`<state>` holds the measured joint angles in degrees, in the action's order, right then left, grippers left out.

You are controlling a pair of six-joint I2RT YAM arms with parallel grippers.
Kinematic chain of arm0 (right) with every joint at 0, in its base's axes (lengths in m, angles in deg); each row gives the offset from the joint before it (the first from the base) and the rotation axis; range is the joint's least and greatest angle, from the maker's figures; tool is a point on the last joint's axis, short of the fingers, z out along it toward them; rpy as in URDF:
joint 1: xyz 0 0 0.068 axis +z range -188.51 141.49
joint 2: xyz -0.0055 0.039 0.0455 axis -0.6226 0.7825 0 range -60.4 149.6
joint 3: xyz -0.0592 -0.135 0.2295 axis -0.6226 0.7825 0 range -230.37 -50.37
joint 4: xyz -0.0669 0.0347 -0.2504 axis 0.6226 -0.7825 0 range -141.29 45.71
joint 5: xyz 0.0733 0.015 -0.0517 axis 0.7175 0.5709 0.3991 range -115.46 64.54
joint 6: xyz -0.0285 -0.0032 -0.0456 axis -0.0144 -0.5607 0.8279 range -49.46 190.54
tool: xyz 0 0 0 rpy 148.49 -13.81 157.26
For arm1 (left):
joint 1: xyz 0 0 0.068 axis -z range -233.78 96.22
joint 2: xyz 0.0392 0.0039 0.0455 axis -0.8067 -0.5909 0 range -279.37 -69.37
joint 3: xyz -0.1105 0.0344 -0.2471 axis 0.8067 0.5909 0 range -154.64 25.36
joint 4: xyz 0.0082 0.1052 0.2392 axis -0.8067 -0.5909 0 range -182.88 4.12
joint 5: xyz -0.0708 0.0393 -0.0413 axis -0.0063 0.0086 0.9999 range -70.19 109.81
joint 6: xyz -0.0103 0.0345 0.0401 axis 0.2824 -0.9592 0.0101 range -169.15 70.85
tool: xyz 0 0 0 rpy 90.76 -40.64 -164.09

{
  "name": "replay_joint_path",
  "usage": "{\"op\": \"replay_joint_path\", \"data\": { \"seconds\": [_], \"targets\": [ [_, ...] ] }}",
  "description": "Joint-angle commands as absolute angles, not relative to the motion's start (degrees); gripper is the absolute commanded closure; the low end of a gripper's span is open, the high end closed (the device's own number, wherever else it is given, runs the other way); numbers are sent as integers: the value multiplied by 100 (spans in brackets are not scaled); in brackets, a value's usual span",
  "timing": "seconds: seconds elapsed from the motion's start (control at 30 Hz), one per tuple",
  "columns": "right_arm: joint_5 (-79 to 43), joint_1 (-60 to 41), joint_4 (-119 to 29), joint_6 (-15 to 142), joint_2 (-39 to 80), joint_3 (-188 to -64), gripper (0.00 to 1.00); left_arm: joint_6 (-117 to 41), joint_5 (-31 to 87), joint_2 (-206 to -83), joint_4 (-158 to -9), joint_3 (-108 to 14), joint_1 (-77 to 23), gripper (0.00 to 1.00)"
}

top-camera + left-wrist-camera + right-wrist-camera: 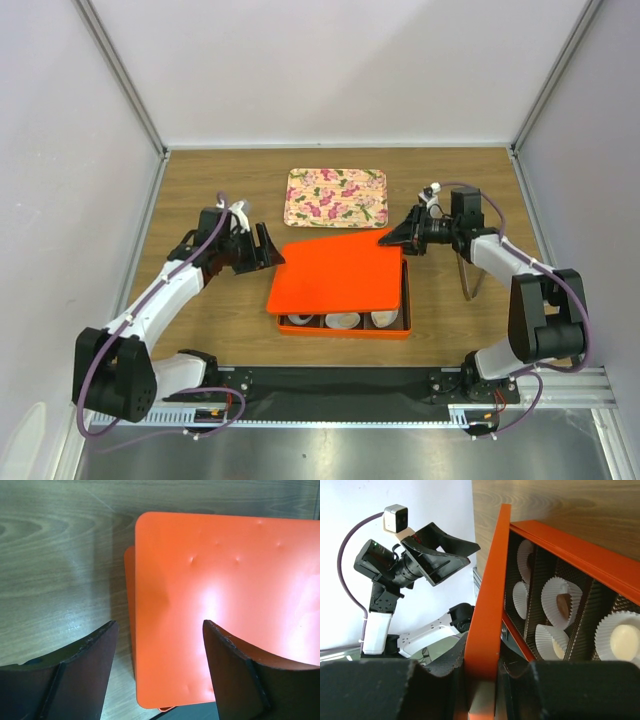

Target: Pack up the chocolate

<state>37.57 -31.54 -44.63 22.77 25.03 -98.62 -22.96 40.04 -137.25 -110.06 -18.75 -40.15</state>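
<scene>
I should release the lid from my right gripper squarely on top of the orange box (353, 291) (559, 622), so that it covers the front row of cups.
An orange box (345, 329) stands mid-table, its compartments holding white paper cups (343, 320). An orange lid (340, 272) lies skewed over it, leaving the front row uncovered. My right gripper (392, 238) is shut on the lid's far right corner; in the right wrist view the lid's edge (487, 625) runs between the jaws of that gripper (482, 680). One cup there holds a brown chocolate lump (563, 605). My left gripper (272, 250) is open and empty at the lid's left edge. In the left wrist view the gripper (159, 625) hovers over the lid (225, 590).
A floral tray (337, 197) lies behind the box. A thin metal stand (468, 280) sits right of the box under my right arm. A cream-coloured piece (622, 637) sits in another cup. Enclosure walls bound the wooden table.
</scene>
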Motion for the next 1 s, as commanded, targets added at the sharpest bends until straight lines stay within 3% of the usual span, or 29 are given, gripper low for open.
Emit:
{"op": "replay_joint_path", "data": {
  "seconds": [0.0, 0.43, 0.7, 0.97],
  "targets": [
    [3844, -3148, -4684, 2624, 2564, -10038, 100, -2059, 4134, -13634, -10794, -1805, -4060, 26],
    [3967, -3191, -5167, 3213, 2758, -10188, 100, -1883, 4557, -13538, -10574, -1437, -4060, 28],
    [3950, -3420, -5448, 3441, 2723, -10231, 100, -1953, 4829, -13353, -10443, -1182, -4060, 40],
    [3870, -3358, -5678, 3644, 2828, -10267, 98, -2015, 4899, -13318, -10495, -1155, -4060, 45]
  ]
}}
